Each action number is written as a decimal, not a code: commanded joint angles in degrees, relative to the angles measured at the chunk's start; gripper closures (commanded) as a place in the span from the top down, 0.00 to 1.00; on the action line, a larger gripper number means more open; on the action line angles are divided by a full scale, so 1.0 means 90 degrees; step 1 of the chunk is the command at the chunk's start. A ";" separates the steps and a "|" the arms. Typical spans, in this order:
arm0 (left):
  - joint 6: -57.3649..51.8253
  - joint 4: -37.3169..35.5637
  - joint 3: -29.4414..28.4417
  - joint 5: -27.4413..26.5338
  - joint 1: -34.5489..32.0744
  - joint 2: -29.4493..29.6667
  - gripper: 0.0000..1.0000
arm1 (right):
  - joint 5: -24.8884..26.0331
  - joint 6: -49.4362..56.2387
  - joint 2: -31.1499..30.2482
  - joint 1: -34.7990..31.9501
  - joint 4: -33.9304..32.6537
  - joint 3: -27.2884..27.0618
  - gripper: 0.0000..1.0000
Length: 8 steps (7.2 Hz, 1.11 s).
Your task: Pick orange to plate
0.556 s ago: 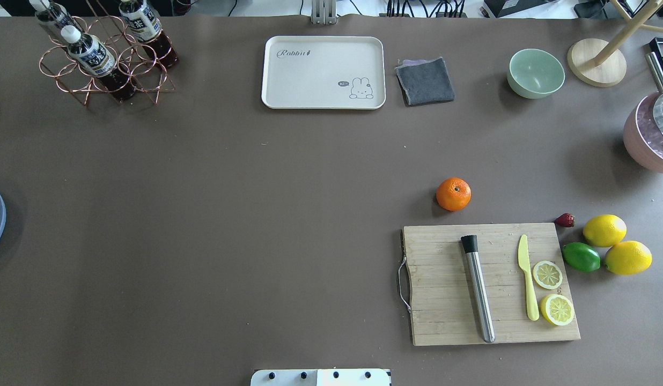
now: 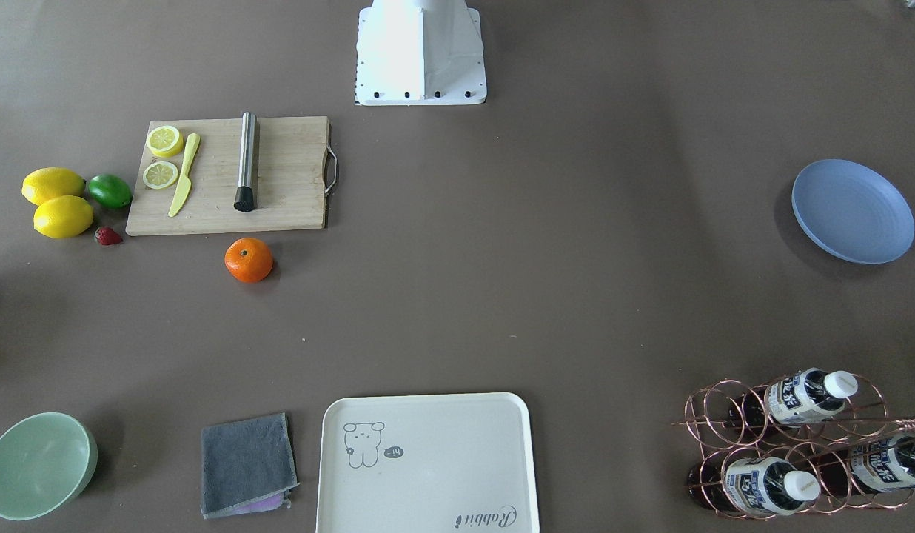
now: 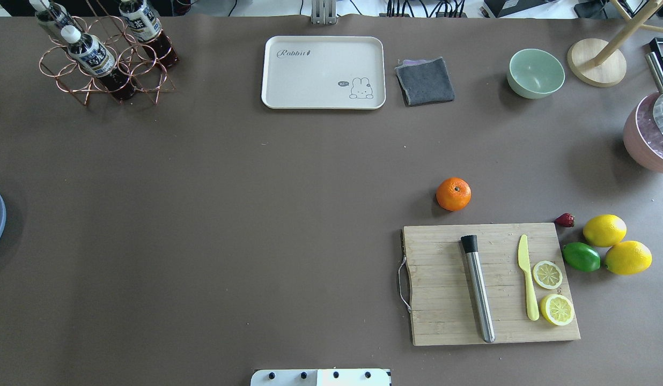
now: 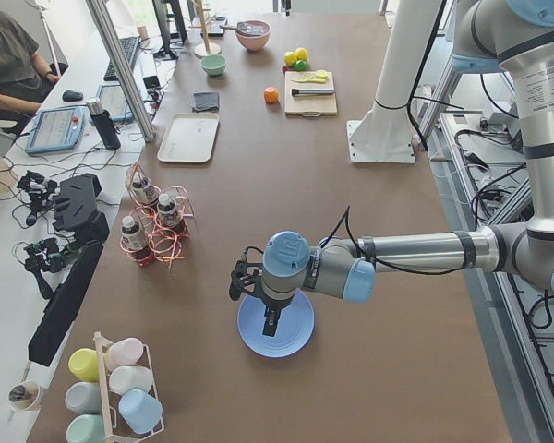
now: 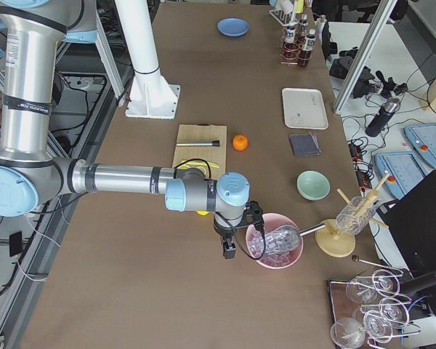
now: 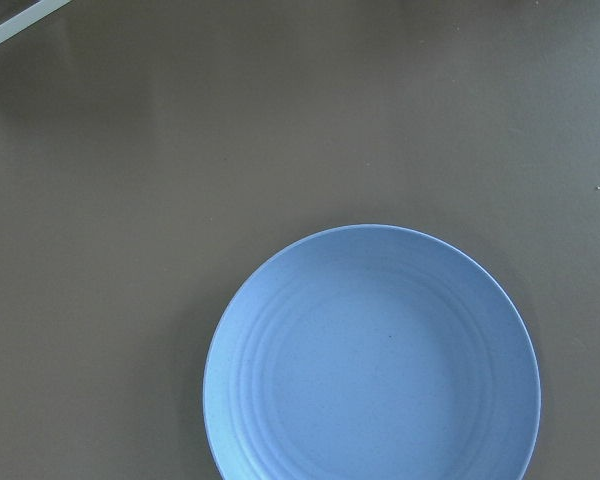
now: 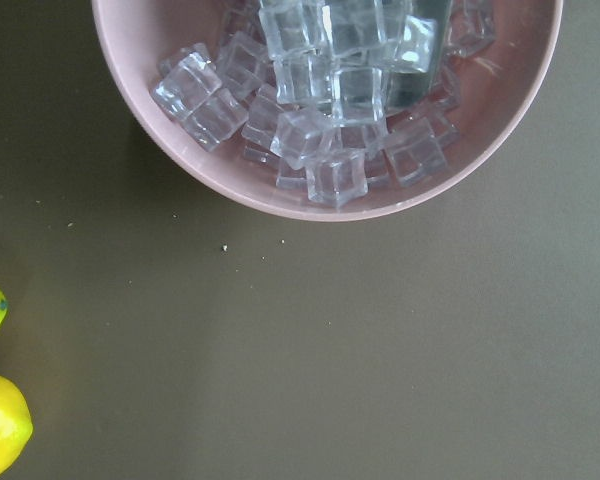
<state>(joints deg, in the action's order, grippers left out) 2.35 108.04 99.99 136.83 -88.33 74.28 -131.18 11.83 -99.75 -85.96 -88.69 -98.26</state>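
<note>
The blue plate is next for my left gripper to grab. It should close on the plate's rim [image 2: 910,208] [image 6: 205,388] at the side farthest from the cutting board.
The orange [image 3: 454,193] sits on the brown table just beyond the cutting board [image 3: 492,284]; it also shows as the orange [image 2: 249,260] in the front view. The blue plate [image 2: 852,211] lies empty at the table's far left end, and this plate [image 6: 370,360] fills the left wrist view. In the left side view my left gripper [image 4: 270,325] hangs over the plate [image 4: 297,334]; whether it is open or shut I cannot tell. My right gripper [image 5: 227,251] hovers beside the pink ice bowl [image 5: 276,240], far from the orange [image 5: 240,142], its state unclear.
Two lemons [image 3: 616,244], a lime [image 3: 581,257] and a strawberry [image 3: 565,220] lie right of the board, which carries a muddler, a knife and lemon slices. A cream tray [image 3: 323,72], a grey cloth [image 3: 425,80], a green bowl [image 3: 535,72] and a bottle rack [image 3: 103,53] line the far edge.
</note>
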 commanded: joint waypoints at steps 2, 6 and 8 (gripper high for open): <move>-0.0007 0.0027 0.0003 -0.0017 0.0009 -0.0002 0.97 | -0.0024 0.0013 0.0009 0.0010 0.0000 0.0020 1.00; 0.0041 0.0047 0.0033 0.0041 0.0009 -0.0011 0.98 | -0.0024 0.0004 0.0009 0.0010 0.0010 -0.0078 1.00; 0.0042 0.0066 0.0091 0.0041 0.0009 -0.0079 0.98 | -0.0024 -0.0026 0.0009 0.0010 0.0000 -0.0049 1.00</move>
<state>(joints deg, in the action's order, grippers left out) 2.71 108.49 100.51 137.18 -88.24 74.00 -131.39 11.65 -99.67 -85.87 -88.65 -98.82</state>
